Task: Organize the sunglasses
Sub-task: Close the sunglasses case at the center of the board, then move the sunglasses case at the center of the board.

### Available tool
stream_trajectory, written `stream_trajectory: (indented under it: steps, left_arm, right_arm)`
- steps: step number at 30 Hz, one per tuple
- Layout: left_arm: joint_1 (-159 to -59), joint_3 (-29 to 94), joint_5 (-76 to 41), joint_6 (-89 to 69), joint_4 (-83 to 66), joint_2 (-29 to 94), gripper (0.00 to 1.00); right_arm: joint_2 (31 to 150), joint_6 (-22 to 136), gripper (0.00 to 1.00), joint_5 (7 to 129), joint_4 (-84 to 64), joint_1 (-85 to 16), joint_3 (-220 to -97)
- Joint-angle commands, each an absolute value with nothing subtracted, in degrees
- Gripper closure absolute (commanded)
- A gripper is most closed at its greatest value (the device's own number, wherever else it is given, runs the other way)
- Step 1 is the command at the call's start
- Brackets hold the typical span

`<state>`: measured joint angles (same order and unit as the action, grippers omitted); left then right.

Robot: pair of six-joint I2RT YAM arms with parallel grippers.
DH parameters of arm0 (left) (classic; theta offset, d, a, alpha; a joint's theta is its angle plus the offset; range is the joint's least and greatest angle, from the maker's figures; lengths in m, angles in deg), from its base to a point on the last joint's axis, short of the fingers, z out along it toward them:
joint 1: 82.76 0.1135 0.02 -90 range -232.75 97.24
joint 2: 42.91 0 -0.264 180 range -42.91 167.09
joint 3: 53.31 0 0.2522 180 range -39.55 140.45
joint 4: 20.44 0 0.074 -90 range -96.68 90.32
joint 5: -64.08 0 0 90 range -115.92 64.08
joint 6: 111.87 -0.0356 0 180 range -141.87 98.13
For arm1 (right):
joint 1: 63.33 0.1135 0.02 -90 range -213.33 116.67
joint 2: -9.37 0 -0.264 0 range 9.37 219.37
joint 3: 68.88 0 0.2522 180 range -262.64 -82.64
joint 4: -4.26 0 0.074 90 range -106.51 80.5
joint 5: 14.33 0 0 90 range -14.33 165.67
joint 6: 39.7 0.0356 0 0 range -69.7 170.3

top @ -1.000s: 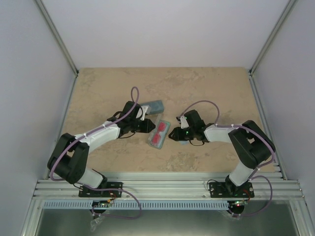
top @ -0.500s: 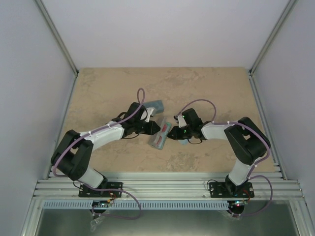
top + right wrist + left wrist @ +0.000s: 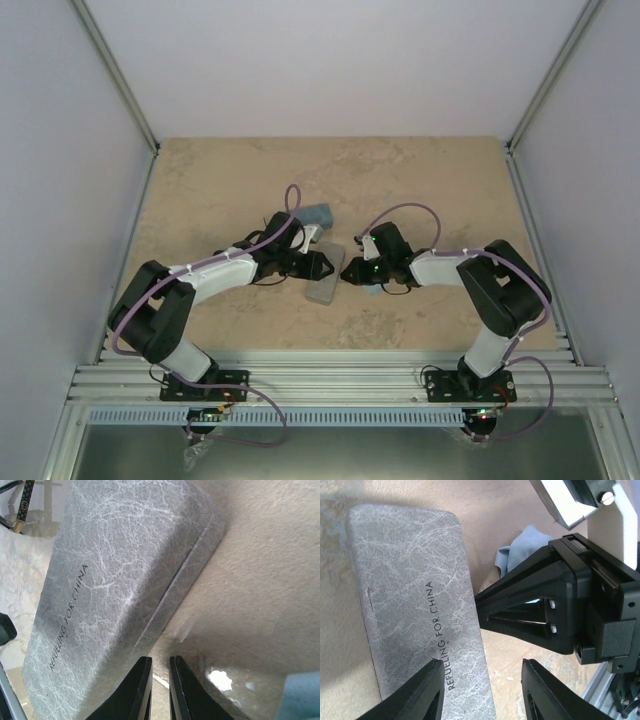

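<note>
My left gripper straddles only one long edge of the grey case, so it should open wider and take the grey case across both long sides (image 3: 426, 645).
A grey case (image 3: 324, 283) printed "REFUELING FOR CHINA" lies closed at mid-table between both arms. In the left wrist view my left gripper (image 3: 482, 686) is open: one finger hangs over the case (image 3: 415, 605) and the other over bare table, holding nothing. My right gripper (image 3: 161, 687) is shut and empty, its tips just off the case's (image 3: 110, 570) long edge. Only a dark, gold-patterned arm of one pair of sunglasses (image 3: 23, 505) shows, beyond the case's far end. From above, the left gripper (image 3: 326, 266) and right gripper (image 3: 347, 272) nearly meet over the case.
A blue-grey case (image 3: 318, 215) lies just behind the left gripper. A light blue cloth (image 3: 372, 290) sits under the right gripper, seen too as cloth (image 3: 520, 550) and cloth (image 3: 305, 700). Metal rails run along the near edge and grey walls stand on both sides.
The grey case was open with red sunglasses inside; its lid is now down. My left gripper moved right over the case and opened. The right gripper closed and edged left.
</note>
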<state>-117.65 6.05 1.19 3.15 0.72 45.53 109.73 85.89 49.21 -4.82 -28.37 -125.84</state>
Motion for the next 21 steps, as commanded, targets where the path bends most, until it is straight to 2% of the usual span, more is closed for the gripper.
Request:
stream_trajectory:
  steps: [1, 3, 5, 7, 9, 15, 21]
  left_arm:
    - [-117.9, 7.8, 1.3, 3.4, 1.4, 45.5, 0.53]
    - [-118.1, 8.1, 0.1, 3.7, 1.8, 45.3, 0.48]
    - [-118.8, 8.8, -3.2, 3.5, 3.0, 44.2, 0.36]
    - [-120.2, 9.7, -8.5, 2.4, 4.7, 43.0, 0.23]
    - [-122.3, 10.8, -16.8, 0.9, 7.8, 42.6, 0.03]
    - [-127.5, 15.3, -27.9, -1.1, 15.2, 49.3, 0.01]
    - [-130.2, 18.6, -32.4, -0.9, 18.4, 55.5, 0.01]
  right_arm:
    - [107.3, 87.0, 0.88, 52.3, -5.4, -28.3, -124.2]
    - [105.9, 87.3, 0.88, 53.7, -5.9, -28.4, -123.8]
    - [103.8, 87.6, 0.88, 55.6, -6.5, -28.6, -123.2]
    - [101.5, 87.9, 0.87, 57.8, -7.1, -28.8, -122.3]
    - [99.3, 88.3, 0.86, 60.0, -7.7, -29.0, -121.2]
    - [95.1, 88.9, 0.83, 63.1, -8.4, -29.9, -118.9]
    - [94.2, 89.1, 0.82, 63.4, -8.3, -30.5, -117.4]
